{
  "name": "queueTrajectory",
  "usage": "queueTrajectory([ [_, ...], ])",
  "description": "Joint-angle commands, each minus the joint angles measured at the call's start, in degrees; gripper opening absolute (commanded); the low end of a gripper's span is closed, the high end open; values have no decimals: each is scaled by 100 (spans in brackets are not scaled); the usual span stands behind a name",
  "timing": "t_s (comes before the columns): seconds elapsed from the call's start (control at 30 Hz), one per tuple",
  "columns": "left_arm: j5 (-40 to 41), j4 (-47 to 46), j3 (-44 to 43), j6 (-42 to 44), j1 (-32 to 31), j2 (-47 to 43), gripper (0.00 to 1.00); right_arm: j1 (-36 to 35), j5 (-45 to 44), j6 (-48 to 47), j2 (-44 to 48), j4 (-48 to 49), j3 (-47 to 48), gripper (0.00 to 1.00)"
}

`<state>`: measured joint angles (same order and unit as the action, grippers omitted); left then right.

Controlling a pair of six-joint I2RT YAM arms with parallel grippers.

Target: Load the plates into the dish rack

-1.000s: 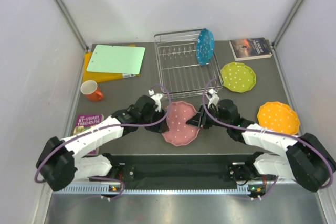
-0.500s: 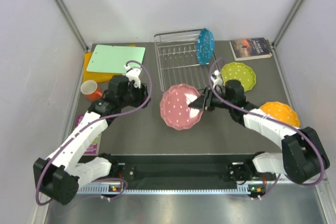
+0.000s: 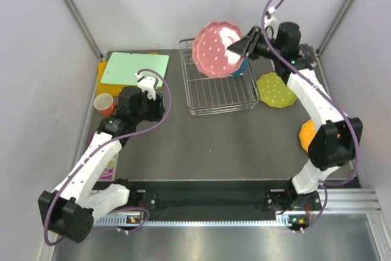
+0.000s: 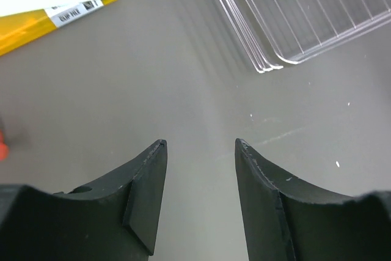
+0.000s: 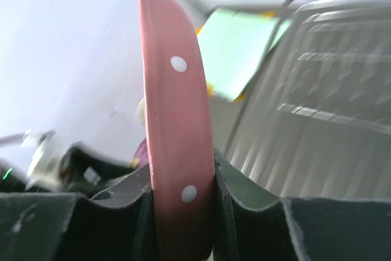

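Observation:
The pink plate, now held high above the rack, will be let go by my right gripper in the dish rack, upright (image 3: 233, 63) against the blue plate.
My right gripper (image 3: 240, 46) is shut on the rim of the pink plate (image 3: 215, 49) and holds it upright, high above the dish rack (image 3: 221, 90). In the right wrist view the pink plate (image 5: 177, 126) stands edge-on between the jaws. The blue plate (image 3: 243, 66) stands in the rack, mostly hidden behind the pink one. The yellow-green plate (image 3: 276, 90) lies flat right of the rack. The orange plate (image 3: 306, 132) is partly hidden by my right arm. My left gripper (image 3: 157, 107) is open and empty left of the rack; in the left wrist view the left gripper (image 4: 200, 145) is over bare table.
A green cutting board (image 3: 134, 68) on a yellow book lies at the back left. An orange mug (image 3: 105, 103) stands left of my left arm. A book (image 3: 305, 56) lies at the back right, a purple book (image 3: 98, 151) at the left edge. The rack corner (image 4: 293, 22) shows ahead of the left gripper.
My right gripper took the pink plate from my left gripper in the air and carried it up and back, over the rack. My left arm drew back to the left.

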<state>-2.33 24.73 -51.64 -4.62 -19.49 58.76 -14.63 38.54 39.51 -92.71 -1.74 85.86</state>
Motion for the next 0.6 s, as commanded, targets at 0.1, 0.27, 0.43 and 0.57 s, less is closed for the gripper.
queueTrajectory([
  [0.1,363,-425,22,-284,41,-497,54,180,-1313,-742,-967,-617,2204,0],
  [0.27,329,-338,31,-391,68,-576,54,250,-2157,-1041,-1451,-775,2759,0],
  [0.43,312,-346,48,-399,68,-568,54,251,-2877,-1515,-1794,-828,3339,0],
  [0.57,259,-355,119,-461,103,-568,54,224,-3221,-1876,-1997,-837,3630,0],
])
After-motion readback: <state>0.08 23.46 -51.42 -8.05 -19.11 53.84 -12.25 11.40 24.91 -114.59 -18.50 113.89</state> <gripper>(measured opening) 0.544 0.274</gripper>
